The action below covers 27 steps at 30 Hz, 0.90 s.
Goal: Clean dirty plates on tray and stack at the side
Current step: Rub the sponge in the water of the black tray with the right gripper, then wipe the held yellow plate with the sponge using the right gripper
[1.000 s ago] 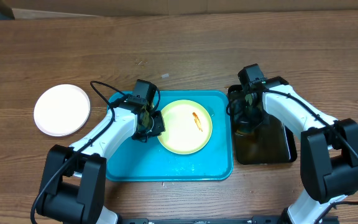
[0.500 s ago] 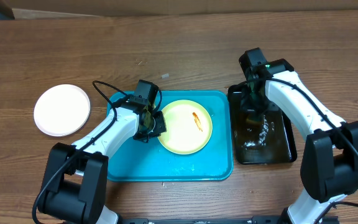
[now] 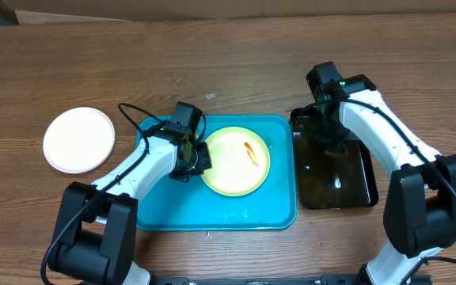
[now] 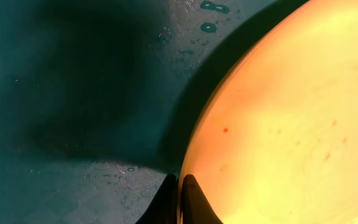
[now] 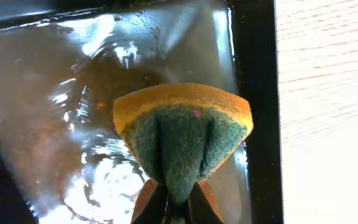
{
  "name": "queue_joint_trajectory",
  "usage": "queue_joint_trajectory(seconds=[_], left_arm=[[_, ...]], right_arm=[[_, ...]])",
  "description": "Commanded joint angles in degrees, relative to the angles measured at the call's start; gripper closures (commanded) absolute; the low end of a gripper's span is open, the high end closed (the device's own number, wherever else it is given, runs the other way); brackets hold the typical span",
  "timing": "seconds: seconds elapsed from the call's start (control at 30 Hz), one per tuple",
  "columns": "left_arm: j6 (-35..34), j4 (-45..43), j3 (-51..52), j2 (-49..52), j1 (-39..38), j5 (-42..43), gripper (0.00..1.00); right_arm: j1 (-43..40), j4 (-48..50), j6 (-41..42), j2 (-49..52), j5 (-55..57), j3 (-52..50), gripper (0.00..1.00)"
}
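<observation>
The robot's right gripper should wipe the yellow plate first, and only then release the sponge in the brownish water [image 3: 336, 153] near the middle of the black tray. The sponge is now just above the water, near the middle of the tray.
A pale yellow plate [image 3: 236, 161] with an orange-red smear [image 3: 250, 151] lies on the turquoise tray [image 3: 165, 206]. My left gripper [image 3: 192, 157] is shut on the plate's left rim; the left wrist view shows the jaws [image 4: 180, 199] pinching the plate's rim [image 4: 278, 124] over the tray [image 4: 73, 93]. A white plate [image 3: 78, 140] lies on the table at the left. My right gripper [image 3: 332, 119] is shut on a yellow and green sponge [image 5: 182, 134] and holds it just above the water in the black tray [image 3: 335, 176], near the tray's middle.
The black tray [image 5: 257, 93] holds brownish water and stands right of the turquoise tray. Bare wooden table [image 3: 236, 63] lies behind both trays and to the right of the black tray [image 5: 328, 112].
My right gripper has lifted the sponge out of the water and moved toward the black tray's far end; the water ripples have settled. The left gripper has not moved.
</observation>
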State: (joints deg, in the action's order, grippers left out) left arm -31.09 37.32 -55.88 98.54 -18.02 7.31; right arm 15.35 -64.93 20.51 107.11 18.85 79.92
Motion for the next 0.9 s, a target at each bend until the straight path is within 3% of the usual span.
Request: queue_joint_trajectory(seconds=[0.0, 0.1, 0.33, 0.53, 0.7, 0.87], left_arm=[[0.26, 0.42, 0.11, 0.7, -0.33, -0.22, 0.96], [0.26, 0.42, 0.11, 0.7, -0.33, -0.22, 0.96], [0.28, 0.37, 0.11, 0.7, -0.33, -0.24, 0.95], [0.26, 0.28, 0.11, 0.7, -0.33, -0.2, 0.96], [0.26, 0.22, 0.11, 0.7, -0.33, -0.2, 0.96], [0.26, 0.22, 0.11, 0.7, -0.33, -0.22, 0.96]], right_arm=[[-0.24, 0.15, -0.07, -1.03, 1.22, 0.83, 0.96], [-0.26, -0.15, 3.32, -1.03, 0.76, 0.83, 0.96], [-0.26, -0.42, 0.7, -1.05, -1.57, 1.31, 0.96], [1.42, -6.58, -1.46, -1.05, -10.54, 11.93, 0.96], [5.33, -5.18, -4.26, -1.05, -21.55, 15.04, 0.96], [11.78, -2.4, -4.48, -0.7, -19.91, 14.38, 0.96]])
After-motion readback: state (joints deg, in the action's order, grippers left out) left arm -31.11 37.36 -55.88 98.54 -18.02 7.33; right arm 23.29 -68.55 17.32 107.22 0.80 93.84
